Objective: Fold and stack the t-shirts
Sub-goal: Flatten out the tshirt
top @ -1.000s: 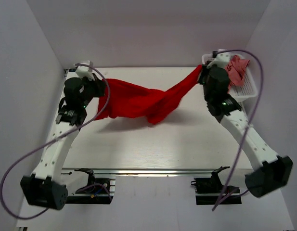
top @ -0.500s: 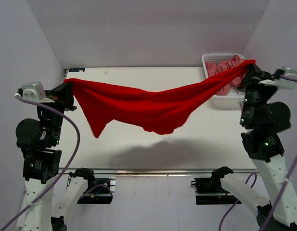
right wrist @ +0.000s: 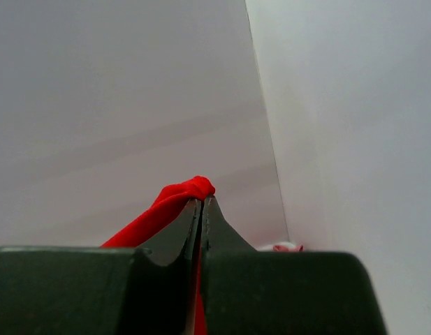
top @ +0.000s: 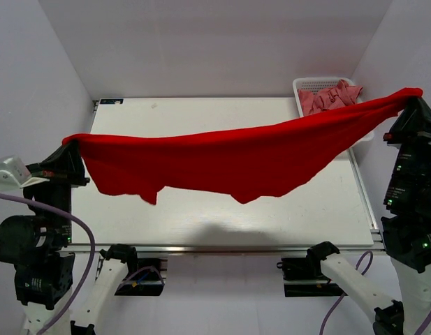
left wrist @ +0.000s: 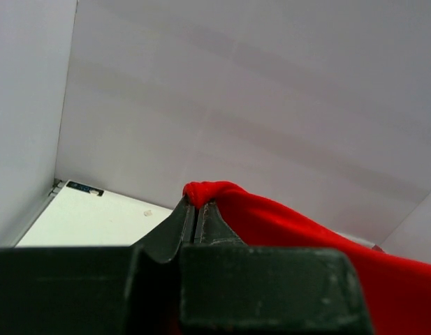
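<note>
The red t-shirt's corner, now held high at the table's edge, will be let go by my left gripper on the white table, just before the small mark [top: 144, 132] near the back edge.
The bright red t-shirt [top: 236, 157] hangs stretched in the air across the whole table, held at both ends. My left gripper [top: 70, 143] is shut on its left corner, high at the left edge; the cloth bulges over the jaw tips in the left wrist view [left wrist: 208, 190]. My right gripper [top: 413, 96] is shut on its right corner, high at the right edge; red cloth shows at the tips in the right wrist view [right wrist: 191, 188]. Salmon pink t-shirts [top: 327, 98] lie bunched in the basket at the back right.
The white mesh basket [top: 307, 85] stands at the table's back right corner, partly behind the red cloth. The white table [top: 201, 115] lies below the hanging shirt, with walls close on the left, right and back.
Both arms have risen and moved apart towards the near side, lifting the red t-shirt off the table and pulling it out wide and nearly taut.
</note>
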